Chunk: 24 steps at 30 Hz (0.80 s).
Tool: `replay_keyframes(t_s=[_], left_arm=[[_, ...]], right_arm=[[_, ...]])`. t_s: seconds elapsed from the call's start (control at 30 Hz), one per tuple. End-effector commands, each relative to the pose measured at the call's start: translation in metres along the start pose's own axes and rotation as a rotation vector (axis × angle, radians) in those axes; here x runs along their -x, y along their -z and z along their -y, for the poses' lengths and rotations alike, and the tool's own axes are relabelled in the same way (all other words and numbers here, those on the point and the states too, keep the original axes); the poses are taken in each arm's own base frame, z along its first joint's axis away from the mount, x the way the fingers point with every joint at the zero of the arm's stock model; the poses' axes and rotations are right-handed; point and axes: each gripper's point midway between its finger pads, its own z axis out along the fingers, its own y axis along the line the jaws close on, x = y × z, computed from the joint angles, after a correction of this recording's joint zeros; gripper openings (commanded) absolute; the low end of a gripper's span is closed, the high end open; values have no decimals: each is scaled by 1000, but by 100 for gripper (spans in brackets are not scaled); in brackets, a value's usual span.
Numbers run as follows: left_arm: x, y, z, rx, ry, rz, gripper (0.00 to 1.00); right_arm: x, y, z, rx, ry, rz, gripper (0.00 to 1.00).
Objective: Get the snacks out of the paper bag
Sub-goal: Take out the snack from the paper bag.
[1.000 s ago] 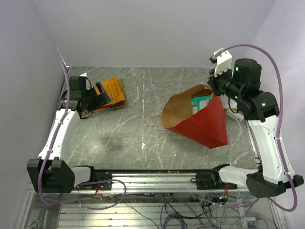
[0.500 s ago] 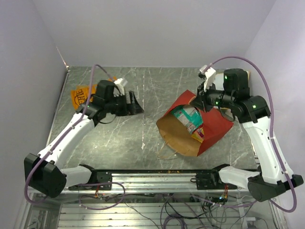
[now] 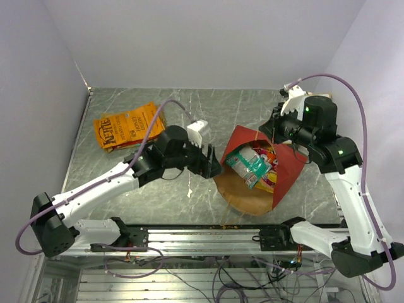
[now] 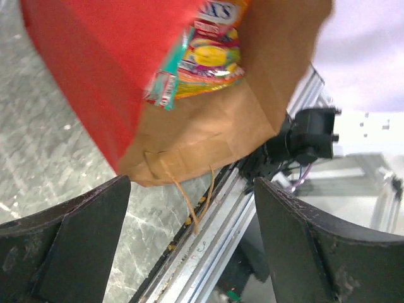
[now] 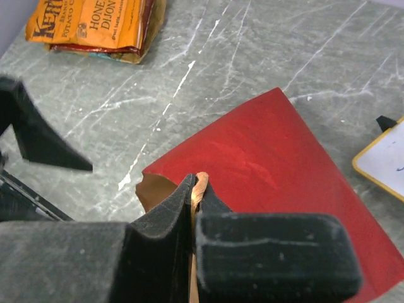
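Note:
The bag's red side blocks the green packet; left gripper should reach around through the bag's opening and pinch the packet's near corner (image 3: 251, 185).
The red paper bag (image 3: 281, 173) lies tilted at the right, its brown mouth facing front-left. Green, yellow and red snack packets (image 3: 250, 165) show inside it. My right gripper (image 3: 271, 129) is shut on the bag's far handle; in the right wrist view (image 5: 196, 186) the twisted tan handle is pinched between the pads. My left gripper (image 3: 211, 163) is open and empty just left of the mouth. In the left wrist view the gripper (image 4: 192, 252) frames the bag (image 4: 88, 76), its packets (image 4: 205, 57) and a tan handle (image 4: 189, 205). The flat orange chip bag (image 3: 126, 125) lies far left on the table.
A white framed board (image 5: 382, 158) lies right of the bag. The metal rail (image 3: 202, 230) runs along the table's near edge, close under the bag's mouth. The orange chip bag (image 5: 95, 22) rests on another packet near the left wall.
My left gripper moved away from the orange chip bag at the far left and swung right to the bag's mouth. My right gripper turned the bag so its mouth faces front-left.

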Motion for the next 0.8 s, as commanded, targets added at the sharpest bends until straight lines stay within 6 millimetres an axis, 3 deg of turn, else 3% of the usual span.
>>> replay_keyframes(t_s=[0.0, 0.27, 0.4, 0.67, 0.77], left_arm=[[18, 4, 44, -49, -227, 132, 89], [-11, -1, 95, -211, -535, 250, 81], [-29, -19, 104, -229, -674, 242, 80], [-62, -82, 63, -80, -861, 143, 69], [-71, -106, 57, -61, -851, 102, 70]], right_arm=[[26, -4, -7, 19, -86, 96, 0], [26, -7, -19, 71, -189, 98, 0], [21, -3, -23, 85, -226, 82, 0], [18, 10, -36, 139, -223, 36, 0], [22, 15, -40, 157, -230, 49, 0]])
